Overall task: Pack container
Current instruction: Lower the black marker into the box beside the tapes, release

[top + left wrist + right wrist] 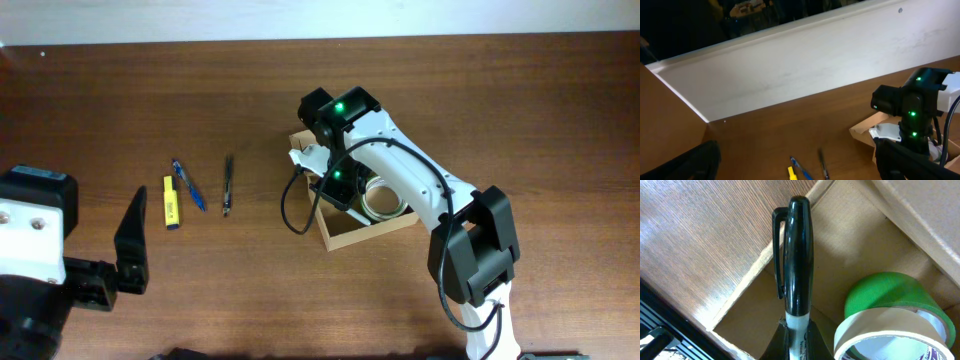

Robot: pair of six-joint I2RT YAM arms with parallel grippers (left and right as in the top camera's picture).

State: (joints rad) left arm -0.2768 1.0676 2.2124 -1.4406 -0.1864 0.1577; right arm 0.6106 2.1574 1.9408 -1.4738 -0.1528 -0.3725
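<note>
Next, I let go of the marker with my right gripper on the container's bottom between the container's side (pixel 347 225) (pixel 807 277) and the tape rolls.
The tan cardboard container (pixel 345 232) sits open right of the table's middle, its lid flap (pixel 300 140) at the back. My right gripper (pixel 338 190) reaches into it, shut on a marker (pixel 796 255) with a black cap and white barrel, held over the box floor (pixel 755 315). A green tape roll (pixel 885 292) and a white tape roll (pixel 875 330) lie inside the box. My left gripper (pixel 125 255) is open and empty at the front left. A yellow highlighter (pixel 171 202), a blue pen (pixel 188 185) and a black pen (pixel 228 184) lie on the table.
The brown wooden table (pixel 480 90) reaches a white wall strip (pixel 805 65) at the back. The right arm's cable (pixel 290 205) loops beside the box's left wall.
</note>
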